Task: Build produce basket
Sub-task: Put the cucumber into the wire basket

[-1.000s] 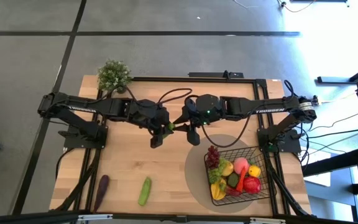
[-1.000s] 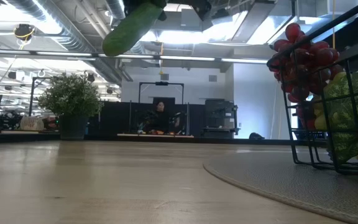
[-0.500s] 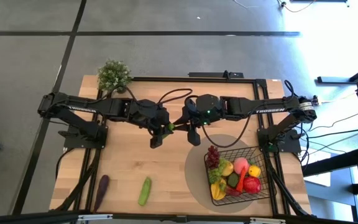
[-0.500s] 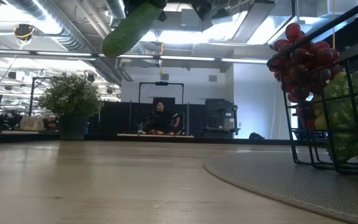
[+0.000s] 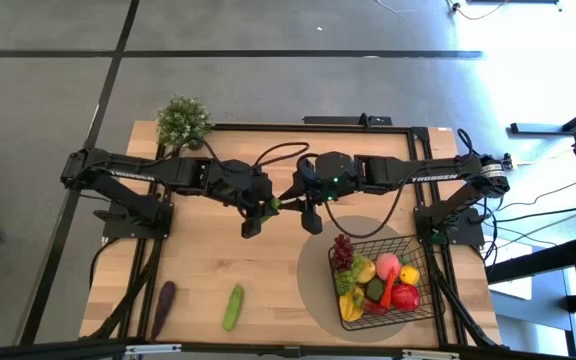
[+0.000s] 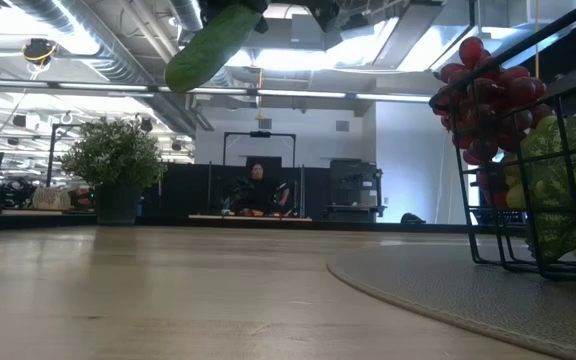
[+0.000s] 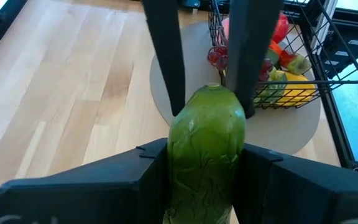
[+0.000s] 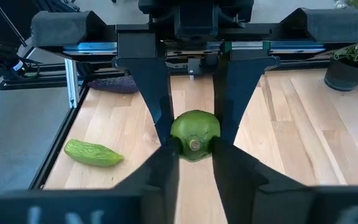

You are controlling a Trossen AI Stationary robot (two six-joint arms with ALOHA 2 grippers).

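I should open my right gripper and take more of its body (image 7: 207, 124) before my left gripper lets go, as my right gripper's fingertips hold only the green cucumber's stem end.
A green cucumber (image 7: 205, 143) hangs in the air over the table's middle, between my two grippers, which face each other. My left gripper (image 7: 207, 155) is shut on its body, and my right gripper (image 8: 194, 149) is shut on its stem end. In the high view they meet at the cucumber (image 5: 272, 204); in the low view the cucumber (image 6: 211, 47) slants high above the wood. The black wire basket (image 5: 413, 245) stands at the near right on a round mat, filled with produce (image 5: 378, 282). A second cucumber (image 5: 233, 306) and an eggplant (image 5: 164, 300) lie on the table at the near left. My left gripper pinches the cucumber's body (image 7: 185, 168) between its two fingers, coming from the table's left. The fingers lie along the cucumber, whose stem end sticks out ahead of them. The cucumber is clear of the table and tilted. My right gripper has its two fingers (image 7: 166, 74) on either side of the cucumber's stem end (image 8: 194, 132), coming from the table's right and slanting down. The fingers lie along the cucumber and meet it just ahead of my left gripper's fingers.
A leafy potted plant (image 5: 183, 120) stands at the far left corner. The round grey mat (image 5: 318, 285) under the basket reaches toward the table's middle. Bare wood lies below the grippers and between the loose produce and the mat.
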